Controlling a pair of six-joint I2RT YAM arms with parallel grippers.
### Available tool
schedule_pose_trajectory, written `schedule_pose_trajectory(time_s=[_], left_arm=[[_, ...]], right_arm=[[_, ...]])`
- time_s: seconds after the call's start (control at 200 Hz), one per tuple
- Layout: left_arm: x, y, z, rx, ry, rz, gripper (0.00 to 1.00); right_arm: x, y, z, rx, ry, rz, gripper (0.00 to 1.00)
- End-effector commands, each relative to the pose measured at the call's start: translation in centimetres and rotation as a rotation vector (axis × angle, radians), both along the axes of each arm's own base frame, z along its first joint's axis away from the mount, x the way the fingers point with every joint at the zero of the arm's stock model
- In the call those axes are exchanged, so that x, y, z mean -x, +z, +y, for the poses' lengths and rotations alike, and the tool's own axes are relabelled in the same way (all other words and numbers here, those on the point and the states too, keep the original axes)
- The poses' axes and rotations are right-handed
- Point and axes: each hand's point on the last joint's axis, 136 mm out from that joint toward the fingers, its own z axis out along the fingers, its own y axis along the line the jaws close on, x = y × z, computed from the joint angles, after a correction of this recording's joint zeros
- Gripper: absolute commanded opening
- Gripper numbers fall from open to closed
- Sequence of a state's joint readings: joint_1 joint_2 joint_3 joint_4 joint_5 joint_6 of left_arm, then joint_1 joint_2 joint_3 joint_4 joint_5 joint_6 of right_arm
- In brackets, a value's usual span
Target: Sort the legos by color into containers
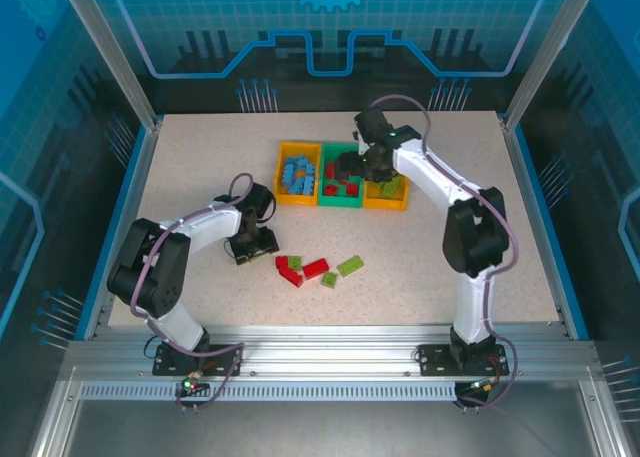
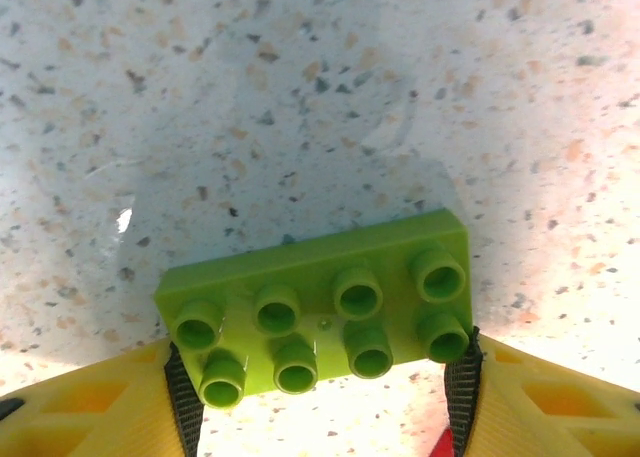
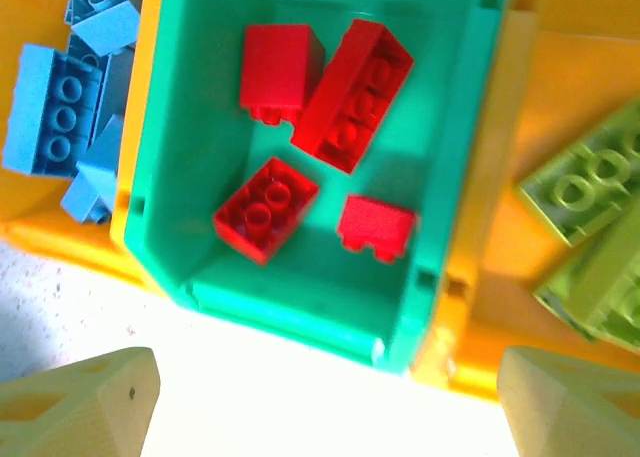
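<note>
The robot's left gripper holds the light green lego at a slant by its short ends, so it should first put the lego down and take it by its long sides (image 2: 315, 250).
A light green lego (image 2: 320, 297), two studs by four, lies studs-up on the speckled table, and my left gripper (image 2: 320, 397) is shut on it, its black pads (image 2: 182, 397) pressed to both short ends. That left gripper (image 1: 255, 245) is low at the table's left-centre. My right gripper (image 3: 330, 407) hangs open and holds nothing, over the near wall of the green container (image 3: 300, 302), which holds several red legos (image 3: 350, 92). The right gripper (image 1: 352, 167) is above the row of containers (image 1: 340, 199) at the back.
The left orange-yellow bin (image 1: 281, 172) holds blue legos (image 3: 60, 117); the right one (image 3: 510, 277) holds light green legos (image 3: 580, 187). Loose red legos (image 1: 315, 268) and light green legos (image 1: 350, 266) lie mid-table, right of the left gripper. Metal posts and glass walls ring the table.
</note>
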State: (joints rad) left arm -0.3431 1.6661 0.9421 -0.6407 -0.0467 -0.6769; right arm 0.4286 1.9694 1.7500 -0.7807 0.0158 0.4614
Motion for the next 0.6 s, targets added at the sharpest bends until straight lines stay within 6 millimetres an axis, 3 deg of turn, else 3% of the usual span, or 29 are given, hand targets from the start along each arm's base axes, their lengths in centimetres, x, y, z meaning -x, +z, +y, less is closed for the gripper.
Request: schedule_pose_trajectory(time_s=[0.0, 0.145, 0.3, 0.415, 0.595], left_arm=[[-3.1, 1.2, -3.2, 0.118, -0.069, -0.114, 0.53], [-3.5, 2.5, -4.8, 0.123, -0.124, -0.139, 0.53], [-4.9, 4.7, -7.0, 0.123, -0.183, -0.177, 0.54], [-5.1, 4.9, -7.5, 0.133, -0.184, -0.18, 0.55], [-4.4, 4.8, -6.1, 0.086, -0.185, -0.172, 0.62]], right_arm=[[0.7, 3.0, -3.5, -0.026, -0.082, -0.067, 0.9], [2.6, 2.6, -7.6, -0.006, -0.14, -0.06, 0.9], [4.4, 0.9, -11.7, 0.013, -0.209, -0.02, 0.9], [5.2, 0.2, -12.2, 0.003, -0.2, 0.003, 0.89], [5.6, -0.7, -12.1, -0.002, -0.192, 0.024, 0.9]])
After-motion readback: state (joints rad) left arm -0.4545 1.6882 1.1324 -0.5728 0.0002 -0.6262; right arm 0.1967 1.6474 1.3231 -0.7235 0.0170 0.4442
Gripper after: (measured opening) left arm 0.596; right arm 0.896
